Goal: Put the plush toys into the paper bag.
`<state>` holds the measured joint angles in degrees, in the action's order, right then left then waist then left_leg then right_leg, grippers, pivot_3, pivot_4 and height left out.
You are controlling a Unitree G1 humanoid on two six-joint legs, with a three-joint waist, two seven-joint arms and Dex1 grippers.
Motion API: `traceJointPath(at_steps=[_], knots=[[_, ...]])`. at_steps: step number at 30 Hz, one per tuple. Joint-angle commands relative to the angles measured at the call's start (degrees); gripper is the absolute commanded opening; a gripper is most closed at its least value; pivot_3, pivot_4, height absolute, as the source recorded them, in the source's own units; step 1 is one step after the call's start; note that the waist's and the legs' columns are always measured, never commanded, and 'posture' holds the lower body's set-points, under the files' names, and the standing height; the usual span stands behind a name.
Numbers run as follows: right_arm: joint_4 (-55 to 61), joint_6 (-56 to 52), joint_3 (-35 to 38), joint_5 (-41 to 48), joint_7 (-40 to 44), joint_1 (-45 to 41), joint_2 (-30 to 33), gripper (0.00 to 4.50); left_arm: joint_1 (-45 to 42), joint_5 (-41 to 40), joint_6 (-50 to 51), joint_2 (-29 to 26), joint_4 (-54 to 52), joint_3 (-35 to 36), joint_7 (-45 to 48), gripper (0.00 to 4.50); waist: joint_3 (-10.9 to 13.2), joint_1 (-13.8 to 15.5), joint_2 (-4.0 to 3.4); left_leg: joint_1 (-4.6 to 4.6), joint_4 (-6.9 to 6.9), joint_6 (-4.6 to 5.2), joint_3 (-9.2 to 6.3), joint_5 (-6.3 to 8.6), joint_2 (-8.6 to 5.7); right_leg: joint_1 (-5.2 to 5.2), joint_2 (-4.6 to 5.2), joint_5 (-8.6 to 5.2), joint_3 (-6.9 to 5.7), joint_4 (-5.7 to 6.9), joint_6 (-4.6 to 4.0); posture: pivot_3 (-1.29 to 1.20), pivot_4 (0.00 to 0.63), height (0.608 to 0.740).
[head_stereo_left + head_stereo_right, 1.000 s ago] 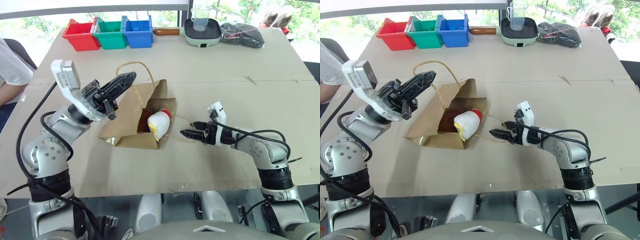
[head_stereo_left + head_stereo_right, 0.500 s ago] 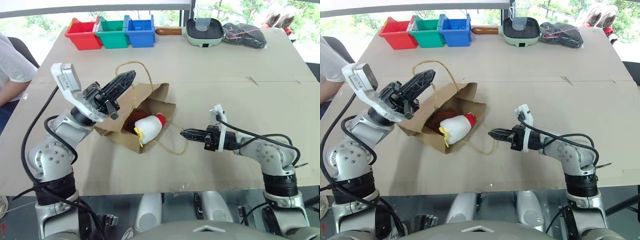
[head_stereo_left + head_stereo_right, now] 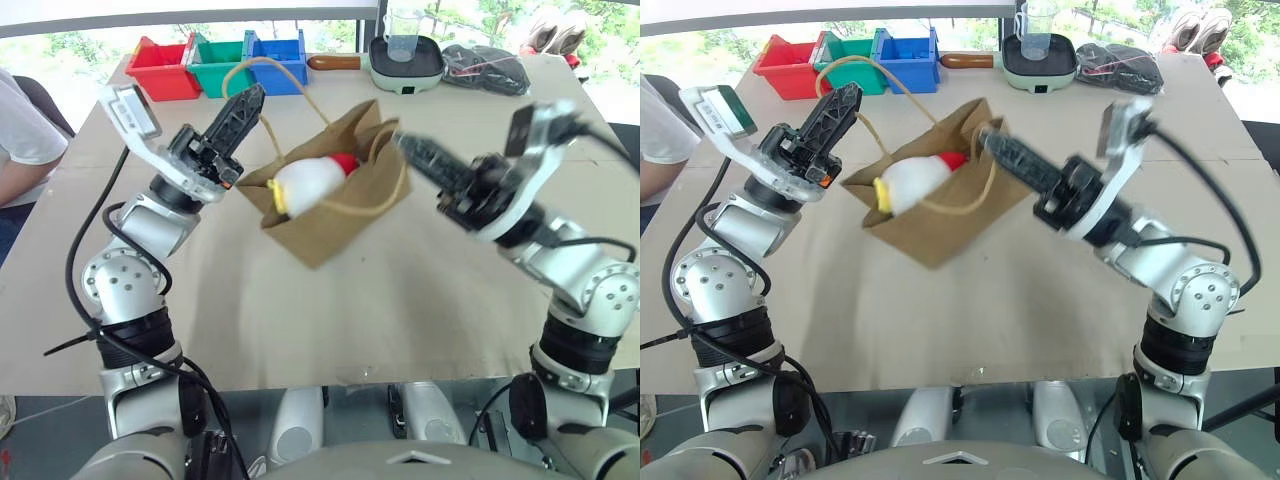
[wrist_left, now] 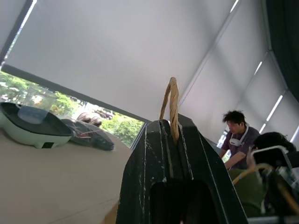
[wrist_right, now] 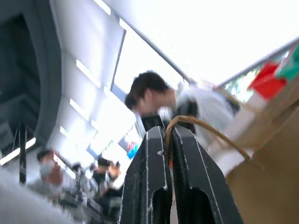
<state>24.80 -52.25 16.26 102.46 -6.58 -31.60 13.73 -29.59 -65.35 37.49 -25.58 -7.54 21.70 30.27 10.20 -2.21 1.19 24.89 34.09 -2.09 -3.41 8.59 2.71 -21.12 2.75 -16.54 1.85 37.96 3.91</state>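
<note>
Next, I release the brown paper bag from my right gripper and leave it on the bare table (image 3: 381,204) in front of the cooking pan. The paper bag still hangs above the table.
The brown paper bag (image 3: 335,225) hangs tilted above the table, mouth facing the left arm. A white plush toy (image 3: 308,184) with a yellow beak and red end sits in its mouth. My left gripper (image 3: 254,96) is shut on one tan loop handle (image 3: 262,63); in the left wrist view that handle (image 4: 173,100) rises from between the fingers (image 4: 154,140). My right gripper (image 3: 402,142) is shut on the other handle (image 3: 390,195) at the bag's far side, and the right wrist view has that loop (image 5: 205,128) pinched between its fingers (image 5: 152,149).
Red (image 3: 163,72), green (image 3: 220,66) and blue (image 3: 276,60) bins stand at the back left. A small cooking pan with a clear cup (image 3: 405,58) and a dark bundle (image 3: 485,68) sit at the back right. A person's white sleeve (image 3: 22,135) shows at the left edge.
The right gripper closed on the handle lying on the table and swung up high. The left gripper rose a little. The bag came off the table with the white toy in it.
</note>
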Motion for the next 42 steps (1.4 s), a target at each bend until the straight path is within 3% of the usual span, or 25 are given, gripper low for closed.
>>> traceJointPath(at_steps=[1, 6, 10, 15, 19, 22, 28, 33, 38, 39, 40, 42], knots=[[0.6, 5.4, -0.8, 1.9, -6.6, -1.5, 2.6, 0.02, -3.2, 3.2, -1.3, 0.3, 2.9, -0.4, -2.8, 0.0, 0.0, 0.1, 0.01, 0.02, 0.0, 0.0, 0.0, 0.0, 0.0, -0.01, 0.0, 0.0, 0.0, 0.0, 0.0, 0.0, 0.15, 0.74], [-2.8, 6.8, -3.1, -2.2, -7.1, 2.6, 5.1, 0.02, -5.7, 11.4, -3.2, -0.7, 7.3, -5.2, 1.2, 0.0, 0.0, 0.3, 0.03, 0.16, 0.01, 0.0, 0.0, 0.0, -0.01, -0.12, 0.0, 0.02, 0.01, -0.01, 0.01, 0.0, 0.15, 0.74], [-2.2, 9.0, -3.0, -2.4, -8.9, 0.7, 6.3, 0.02, -8.5, 13.9, -2.7, -1.1, 8.8, -6.9, 3.6, 0.0, 0.0, 0.1, 0.01, 0.39, 0.01, 0.01, 0.06, -0.01, -0.02, -0.39, -0.01, 0.03, 0.09, 0.07, 0.01, 0.0, 0.15, 0.74], [1.3, 14.2, -1.3, 8.4, -14.1, -6.5, 8.5, 0.02, -17.5, 9.7, 3.2, -4.8, 13.7, -3.0, 4.8, 0.0, 0.1, -0.1, 0.01, 0.75, 0.16, 0.03, -0.03, -0.02, 0.0, -0.68, -0.06, 0.05, 0.05, 0.14, 0.03, 0.0, 0.15, 0.74], [2.1, 14.3, -0.2, 10.5, -13.5, -7.2, 12.3, 0.02, -23.2, 11.2, 6.9, -8.9, 18.5, -3.9, 7.5, 0.0, 0.0, -0.1, 0.05, 0.81, 0.13, 0.04, -0.09, -0.01, -0.01, -0.67, -0.06, 0.04, -0.05, 0.04, 0.04, 0.0, 0.15, 0.74], [1.7, 13.8, -0.7, 10.1, -12.7, -4.3, 14.1, 0.02, -21.2, 13.2, 7.0, -8.8, 17.6, -5.8, 9.2, 0.0, 0.0, 0.4, 0.04, 0.81, 0.12, 0.07, -0.16, 0.0, -0.01, -0.62, -0.04, 0.03, -0.15, 0.02, 0.03, 0.0, 0.15, 0.74], [2.0, 11.5, -4.9, 0.0, -8.0, 4.8, 16.5, 0.02, -13.1, 19.1, 3.8, -7.5, 12.9, -10.2, 11.4, 0.0, 0.0, 0.3, 0.01, 0.78, 0.15, 0.07, -0.14, 0.0, -0.01, -0.6, -0.03, 0.04, -0.1, 0.06, 0.01, 0.0, 0.15, 0.74], [1.5, 11.8, -4.9, -6.4, -5.4, 6.5, 17.9, 0.02, -13.4, 20.7, 1.4, -4.7, 11.7, -9.6, 10.2, 0.0, 0.0, 0.3, 0.02, 0.8, 0.2, 0.06, -0.14, -0.01, -0.01, -0.63, -0.04, 0.04, -0.09, 0.08, 0.01, 0.0, 0.15, 0.74], [1.7, 10.9, -3.5, -12.2, -1.4, 7.4, 21.9, 2.24, -13.4, 21.0, -0.1, -4.9, 11.0, -10.1, 14.8, 0.0, 0.0, 0.4, 0.03, 0.8, 0.2, 0.06, -0.13, 0.0, -0.01, -0.6, -0.04, 0.04, -0.09, 0.04, 0.02, 0.0, 0.15, 0.74], [2.0, 10.4, -3.2, -13.6, -0.4, 7.7, 23.3, 2.85, -13.5, 21.1, -0.5, -4.9, 11.2, -9.8, 15.2, 0.75, 0.0, 0.5, 0.02, 0.8, 0.2, 0.06, -0.13, 0.0, -0.01, -0.61, -0.04, 0.04, -0.09, 0.04, 0.02, 0.0, 0.15, 0.74], [2.7, 10.1, -2.4, -14.7, 1.3, 8.4, 25.1, 3.29, -13.5, 21.8, -1.4, -5.1, 12.1, -9.3, 15.1, 1.03, 0.0, 0.5, 0.02, 0.8, 0.2, 0.06, -0.13, 0.0, -0.02, -0.61, -0.04, 0.04, -0.09, 0.04, 0.02, 0.0, 0.15, 0.74], [3.8, 9.8, -0.7, -14.9, 4.0, 9.5, 27.5, 3.34, -13.1, 22.7, -2.4, -6.0, 13.3, -9.0, 16.5, 2.03, 0.0, 0.7, 0.03, 0.8, 0.2, 0.06, -0.13, 0.0, -0.02, -0.61, -0.04, 0.04, -0.09, 0.04, 0.02, 0.0, 0.15, 0.74]])
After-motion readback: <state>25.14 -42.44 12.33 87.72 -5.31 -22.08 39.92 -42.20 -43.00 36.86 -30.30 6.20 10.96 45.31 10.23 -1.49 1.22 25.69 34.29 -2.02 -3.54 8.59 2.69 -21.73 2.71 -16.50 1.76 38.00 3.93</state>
